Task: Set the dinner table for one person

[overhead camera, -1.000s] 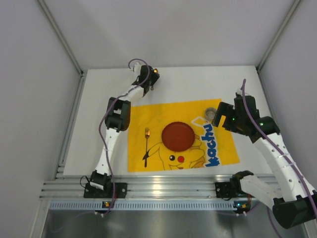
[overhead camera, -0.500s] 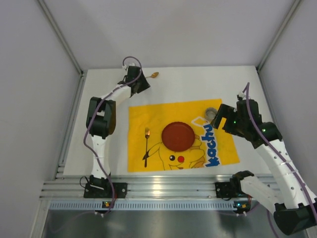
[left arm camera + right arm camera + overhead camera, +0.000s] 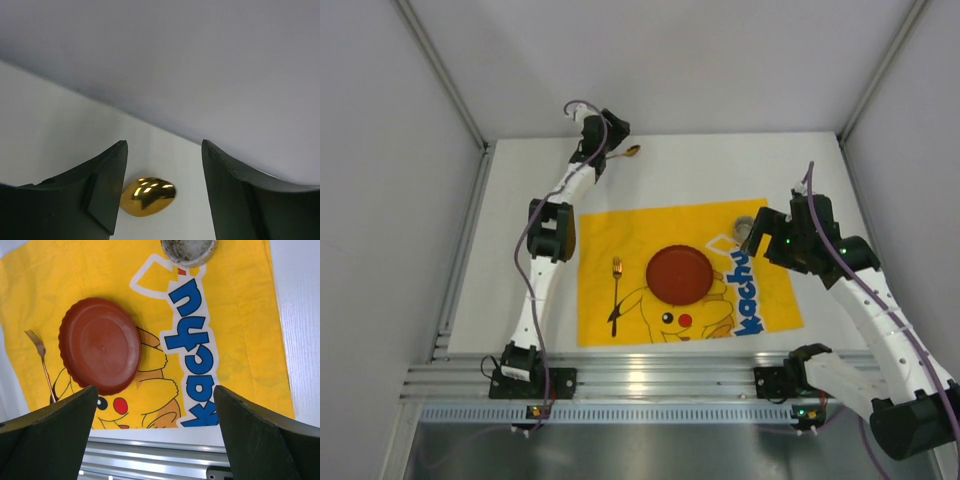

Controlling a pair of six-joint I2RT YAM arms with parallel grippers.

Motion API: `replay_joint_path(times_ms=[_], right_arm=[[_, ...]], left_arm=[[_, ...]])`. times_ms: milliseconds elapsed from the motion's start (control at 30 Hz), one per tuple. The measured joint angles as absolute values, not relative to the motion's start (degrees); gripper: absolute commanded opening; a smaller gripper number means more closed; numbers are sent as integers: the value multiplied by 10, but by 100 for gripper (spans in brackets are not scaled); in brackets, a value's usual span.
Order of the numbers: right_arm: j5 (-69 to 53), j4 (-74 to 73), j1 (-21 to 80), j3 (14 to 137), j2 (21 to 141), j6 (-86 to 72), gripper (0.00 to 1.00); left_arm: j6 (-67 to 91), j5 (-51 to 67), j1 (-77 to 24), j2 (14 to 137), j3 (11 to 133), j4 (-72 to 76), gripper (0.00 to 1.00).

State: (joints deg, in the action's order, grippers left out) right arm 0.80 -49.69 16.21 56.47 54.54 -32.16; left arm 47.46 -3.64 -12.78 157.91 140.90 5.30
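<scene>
The left gripper needs to next grip the thin part of the gold spoon's handle [image 3: 615, 155], between its bowl and ornate end.
The white dinner table [image 3: 515, 250] carries a yellow cartoon mat [image 3: 770, 300]. On the mat lie a red plate [image 3: 680, 275], a fork [image 3: 616, 292] to its left and a grey cup [image 3: 744, 228] at the back right. A gold spoon [image 3: 633, 151] lies on the bare table at the back. My left gripper [image 3: 612, 142] is open just left of it; in the left wrist view the spoon's bowl [image 3: 148, 195] lies between the fingers [image 3: 107, 187], its handle hidden. My right gripper [image 3: 763, 238] is open and empty beside the cup, above the mat [image 3: 240, 315].
Grey walls close the table at the back and sides. An aluminium rail [image 3: 650, 380] runs along the near edge, with both arm bases on it. The right wrist view shows the plate [image 3: 100, 345], the fork [image 3: 41, 357] and the cup [image 3: 189, 250].
My left arm drew back left off the spoon, then swung toward the back wall again beside it. The spoon turned, its handle now pointing left. My right arm shifted slightly near the cup.
</scene>
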Motion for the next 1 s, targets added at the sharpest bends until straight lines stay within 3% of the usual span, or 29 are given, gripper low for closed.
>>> replay_joint_path(times_ms=[133, 600, 867, 1000], right_arm=[[8, -497, 162, 594, 581, -312, 100], [14, -495, 162, 613, 625, -298, 100], [14, -495, 159, 611, 592, -296, 100], [10, -491, 158, 602, 559, -297, 100]], left_arm=[[537, -39, -128, 1648, 1430, 91, 65], [553, 70, -128, 1600, 1346, 73, 49], [497, 122, -157, 1297, 948, -47, 48], [473, 126, -178, 1202, 890, -99, 50]])
